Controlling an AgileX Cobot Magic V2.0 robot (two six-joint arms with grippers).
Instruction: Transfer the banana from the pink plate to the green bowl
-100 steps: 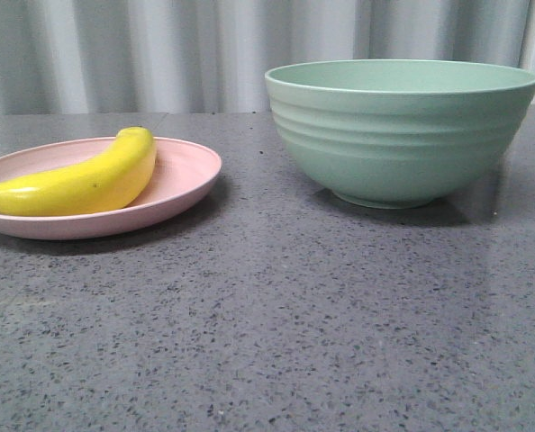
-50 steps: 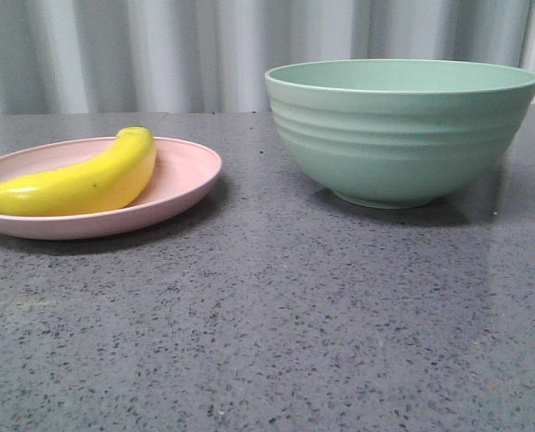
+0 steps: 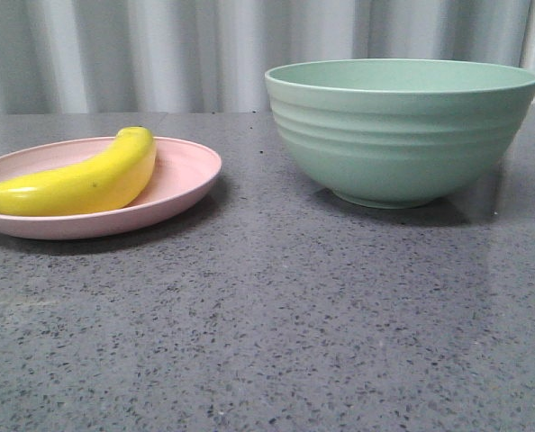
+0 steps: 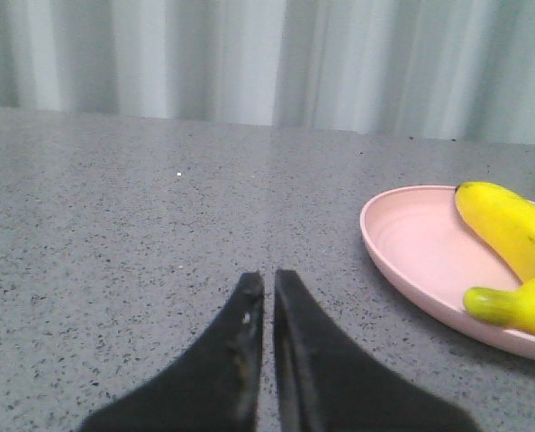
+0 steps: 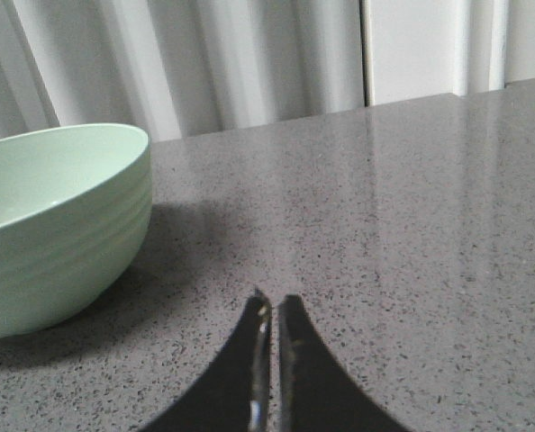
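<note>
I will next bring my left gripper over to the yellow banana's middle (image 3: 95,184), between its two ends on the pink plate, and close it there.
The yellow banana (image 3: 83,183) lies on the pink plate (image 3: 182,180) at the left of the front view. The green bowl (image 3: 401,130) stands upright to its right, apart from the plate. Neither gripper shows in the front view. In the left wrist view my left gripper (image 4: 269,281) is shut and empty, low over the table, with the plate (image 4: 412,247) and banana (image 4: 515,243) off to one side and ahead. In the right wrist view my right gripper (image 5: 274,301) is shut and empty, with the bowl (image 5: 56,225) off to the other side.
The grey speckled table (image 3: 276,315) stretches across the front. A pale corrugated wall (image 3: 204,49) runs behind the table's far edge.
</note>
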